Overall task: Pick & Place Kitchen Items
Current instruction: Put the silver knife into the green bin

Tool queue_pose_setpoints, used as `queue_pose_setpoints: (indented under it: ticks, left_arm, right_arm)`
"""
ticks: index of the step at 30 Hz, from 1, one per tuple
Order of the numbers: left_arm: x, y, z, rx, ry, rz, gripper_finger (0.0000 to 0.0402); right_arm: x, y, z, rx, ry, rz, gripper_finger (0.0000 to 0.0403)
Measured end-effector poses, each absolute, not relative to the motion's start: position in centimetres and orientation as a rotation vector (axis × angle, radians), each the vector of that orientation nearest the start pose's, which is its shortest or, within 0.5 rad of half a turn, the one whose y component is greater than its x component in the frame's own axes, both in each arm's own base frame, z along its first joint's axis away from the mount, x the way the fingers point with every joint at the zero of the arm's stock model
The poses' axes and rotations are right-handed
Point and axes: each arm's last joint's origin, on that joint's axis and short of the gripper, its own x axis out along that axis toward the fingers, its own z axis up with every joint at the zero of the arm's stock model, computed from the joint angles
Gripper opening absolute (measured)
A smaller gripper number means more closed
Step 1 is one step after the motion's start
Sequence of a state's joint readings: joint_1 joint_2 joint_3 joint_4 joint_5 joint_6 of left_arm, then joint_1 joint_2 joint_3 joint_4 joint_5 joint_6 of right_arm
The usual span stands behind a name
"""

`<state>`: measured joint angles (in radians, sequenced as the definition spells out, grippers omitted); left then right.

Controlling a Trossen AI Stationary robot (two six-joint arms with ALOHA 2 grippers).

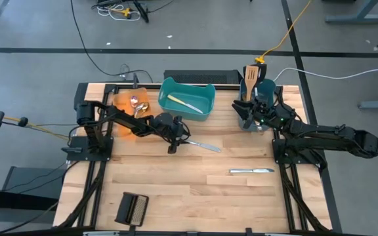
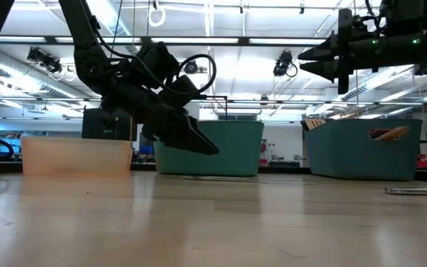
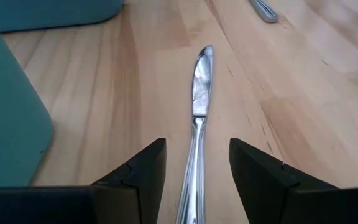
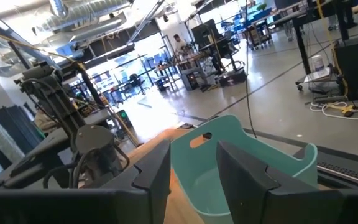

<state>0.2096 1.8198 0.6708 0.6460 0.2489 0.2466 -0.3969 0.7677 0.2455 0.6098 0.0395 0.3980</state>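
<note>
My left gripper needs to grip the silver table knife nearest the back-centre teal bin at the knife's handle (image 1: 191, 142) (image 3: 197, 143), just behind its blade.
A silver table knife (image 1: 202, 145) lies flat on the wooden table at mid-table. My left gripper (image 1: 174, 141) is open and hovers low over the knife's handle end. In the left wrist view the fingers (image 3: 194, 162) stand on either side of the handle (image 3: 191, 180), apart from it, with the blade (image 3: 201, 81) pointing away. A second silver knife (image 1: 251, 171) lies nearer the front right. My right gripper (image 1: 249, 111) is open and empty, high above the right teal bin (image 1: 262, 98). A wooden spatula (image 1: 251, 75) stands in that bin.
A teal bin (image 1: 187, 98) at the back centre holds a pale utensil. An orange bin (image 1: 126, 108) to its left holds small spoons (image 1: 136, 103). A black ribbed block (image 1: 132, 208) lies at the front left. Bare table lies between the knives and the front edge.
</note>
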Motion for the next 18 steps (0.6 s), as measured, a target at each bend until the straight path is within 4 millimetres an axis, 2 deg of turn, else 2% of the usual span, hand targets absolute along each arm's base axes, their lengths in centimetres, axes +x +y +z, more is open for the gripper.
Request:
queue_pose_setpoints:
  ticks: [18]
  left_arm:
    - [31.83, 6.24, 11.47, 0.115, 0.472, -0.106, 0.0181]
  right_arm:
    - [15.5, -6.64, 22.52, 0.361, -0.171, -0.421, 0.0141]
